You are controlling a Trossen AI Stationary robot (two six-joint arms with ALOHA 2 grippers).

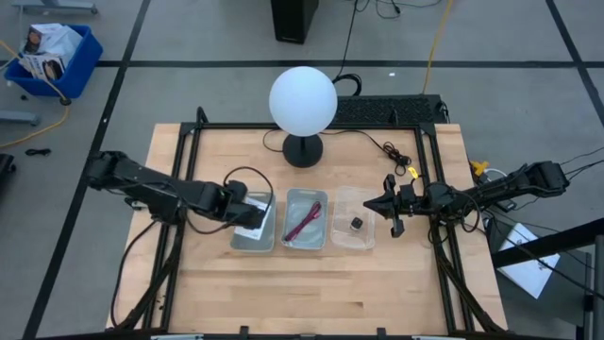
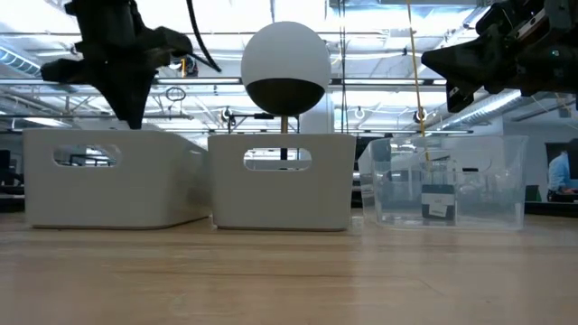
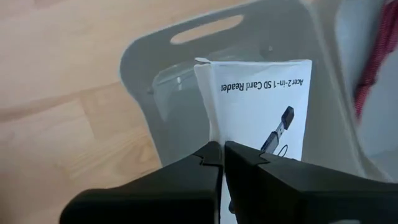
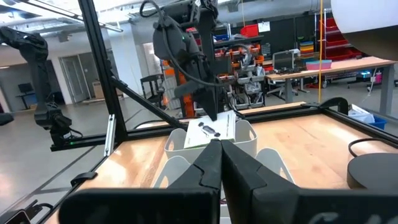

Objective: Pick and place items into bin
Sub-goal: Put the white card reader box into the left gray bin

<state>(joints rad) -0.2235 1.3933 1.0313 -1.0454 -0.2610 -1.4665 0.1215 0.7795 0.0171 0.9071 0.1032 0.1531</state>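
Observation:
The white card, now held over a grey bin, will be released by my left gripper on the empty grey bin's bottom [image 1: 263,229] [image 3: 270,146], straight below.
My left gripper [image 1: 247,212] is shut on the white card [image 3: 261,106], which is printed with a black reader, over the left grey bin [image 1: 253,246]. The card also shows in the right wrist view [image 4: 211,129]. In the low view the bin wall hides it. The dark red cord bundle [image 1: 304,220] lies in the middle grey bin [image 1: 304,244]. The tiny black cube [image 1: 357,224] lies on the floor of the clear bin [image 1: 354,244]. My right gripper [image 1: 370,202] is shut and empty, raised beside the clear bin's right side. My left gripper pinches the card between its two fingers at one edge [image 3: 214,134], beside the printed text. The fingers come from above, pointing down into the left bin. The card hangs tilted at the bin's mouth. I cannot tell whether its lower end touches the bin floor.
A lamp with a white globe [image 1: 302,102] and a dark base [image 1: 302,151] stands behind the bins. A black cable [image 1: 392,151] runs along the far right of the table. Bare wood lies in front of the bins [image 1: 302,293]. A black frame rims the table.

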